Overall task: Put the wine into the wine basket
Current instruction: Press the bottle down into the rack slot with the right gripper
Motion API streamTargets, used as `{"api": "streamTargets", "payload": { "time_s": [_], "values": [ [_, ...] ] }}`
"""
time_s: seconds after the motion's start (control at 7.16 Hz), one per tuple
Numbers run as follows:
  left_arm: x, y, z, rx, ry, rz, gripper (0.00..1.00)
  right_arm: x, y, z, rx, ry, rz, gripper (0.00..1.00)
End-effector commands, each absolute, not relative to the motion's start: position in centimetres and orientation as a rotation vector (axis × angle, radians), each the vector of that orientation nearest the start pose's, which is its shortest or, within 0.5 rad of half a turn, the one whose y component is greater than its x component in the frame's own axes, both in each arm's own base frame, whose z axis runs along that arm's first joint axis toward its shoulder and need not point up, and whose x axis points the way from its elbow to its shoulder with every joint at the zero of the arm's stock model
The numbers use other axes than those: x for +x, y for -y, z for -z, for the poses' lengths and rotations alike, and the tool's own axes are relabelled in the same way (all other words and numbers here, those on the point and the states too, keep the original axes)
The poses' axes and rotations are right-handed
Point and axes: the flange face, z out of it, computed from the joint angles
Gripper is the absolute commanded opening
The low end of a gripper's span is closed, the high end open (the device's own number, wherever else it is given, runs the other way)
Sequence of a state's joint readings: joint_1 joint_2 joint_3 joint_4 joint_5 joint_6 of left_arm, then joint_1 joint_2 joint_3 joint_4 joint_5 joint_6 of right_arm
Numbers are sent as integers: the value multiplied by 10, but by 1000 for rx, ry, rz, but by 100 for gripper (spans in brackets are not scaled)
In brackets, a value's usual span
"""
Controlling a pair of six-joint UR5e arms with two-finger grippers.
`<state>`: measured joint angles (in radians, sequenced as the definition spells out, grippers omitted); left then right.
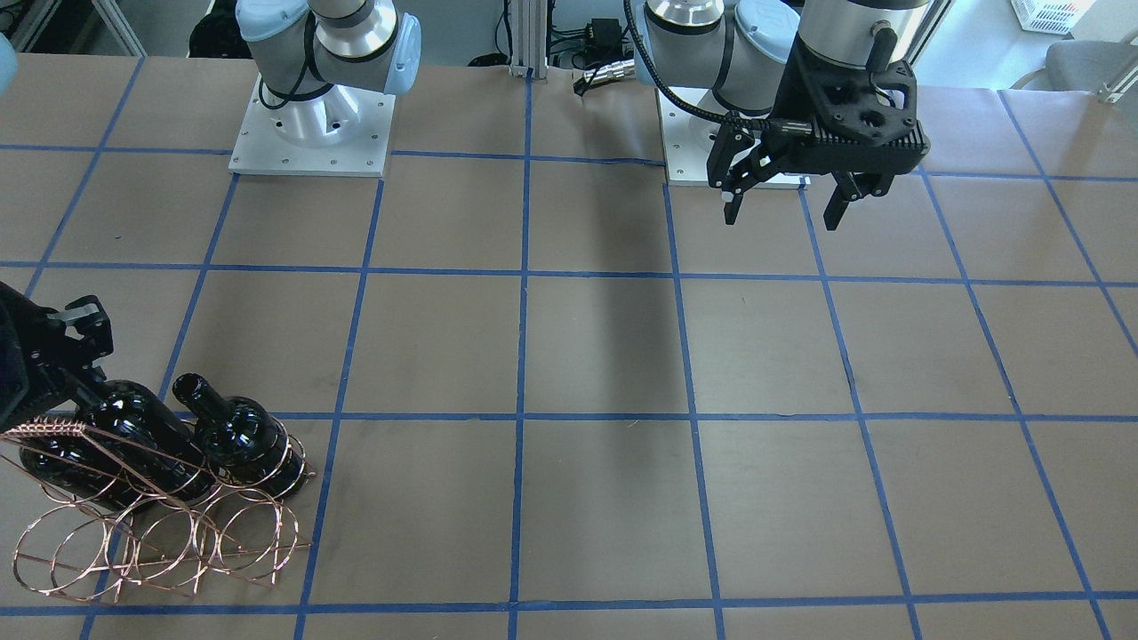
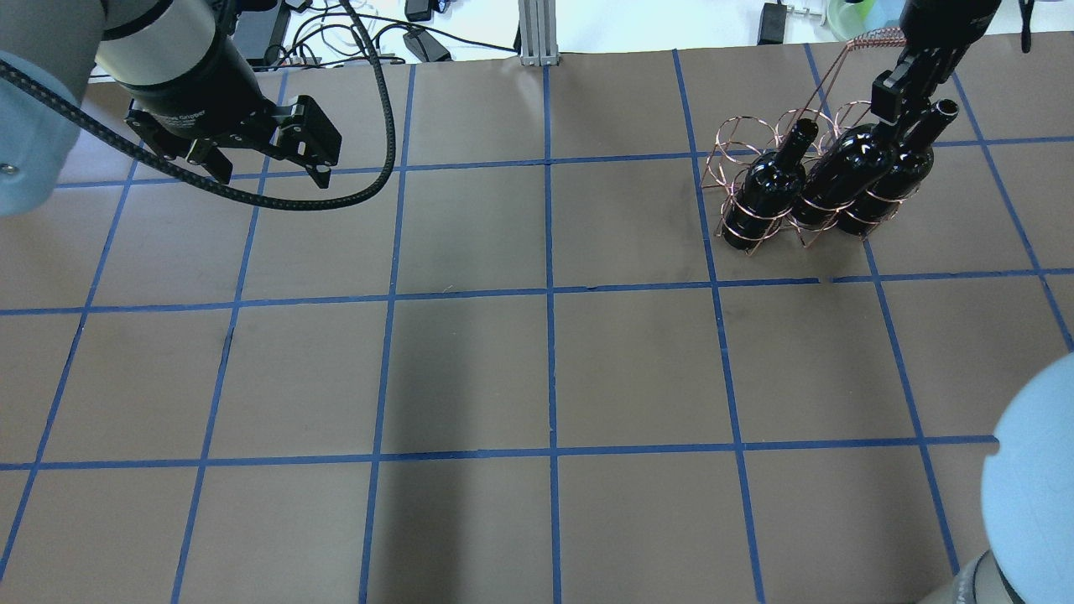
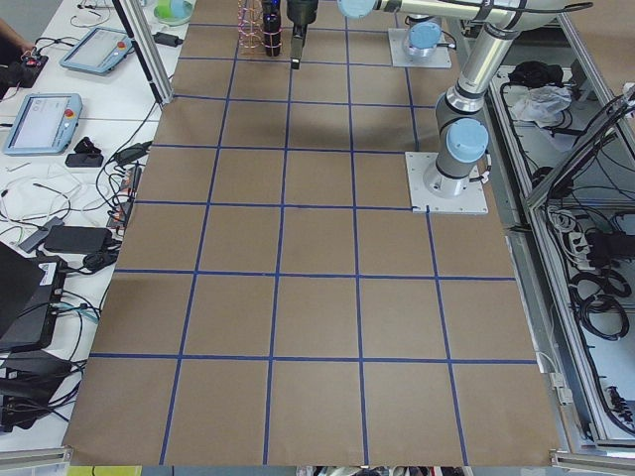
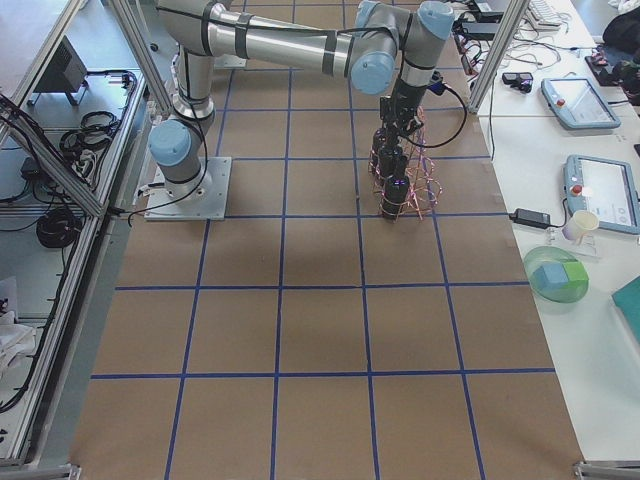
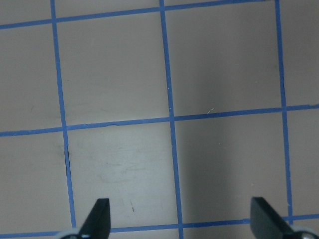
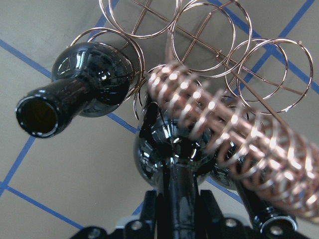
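The middle bottle, its body now inside the rings, will be let go by my right gripper deep in the basket's rings [image 1: 167, 449] [image 6: 172, 112], between the outer bottles.
The copper wire wine basket [image 2: 728, 138] stands at the table's far right, with three glossy black wine bottles leaning in its rings. My right gripper [image 2: 899, 91] is shut on the neck of the middle bottle [image 2: 839, 172], whose body sits inside the rings. In the right wrist view that neck [image 6: 175, 184] runs up between the fingers [image 6: 147, 215], beside the braided handle [image 6: 224, 124]. An outer bottle [image 2: 759, 189] rests free, its open mouth [image 6: 36, 118] showing. My left gripper [image 2: 273, 172] hangs open above the far left of the table, its fingers [image 5: 97, 216] holding nothing.
Brown paper with a blue tape grid [image 2: 550, 294] covers the table. Cables and a post [image 2: 537, 33] lie along the far edge. The front-facing view shows the basket [image 1: 178, 542] at the picture's lower left. Tablets and a bowl [image 4: 558, 278] sit on side benches.
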<state>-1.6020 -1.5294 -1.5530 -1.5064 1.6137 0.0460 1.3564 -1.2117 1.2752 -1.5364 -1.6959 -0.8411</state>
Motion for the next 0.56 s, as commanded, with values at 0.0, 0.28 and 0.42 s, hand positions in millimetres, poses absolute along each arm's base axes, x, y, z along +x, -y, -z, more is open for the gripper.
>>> {"api": "streamTargets", "payload": {
  "time_s": [0.0,0.28,0.42],
  "values": [
    [-145,481,-523,117,-3090,190,100,-13,644,-420,-1000,-3023,-255,0],
    [-144,481,-523,114,-3090,189,100,-10,648,-408,-1010,-3008,-282,0],
    [-144,481,-523,114,-3090,189,100,-10,649,-407,-1010,-3008,-283,0]
  ]
}}
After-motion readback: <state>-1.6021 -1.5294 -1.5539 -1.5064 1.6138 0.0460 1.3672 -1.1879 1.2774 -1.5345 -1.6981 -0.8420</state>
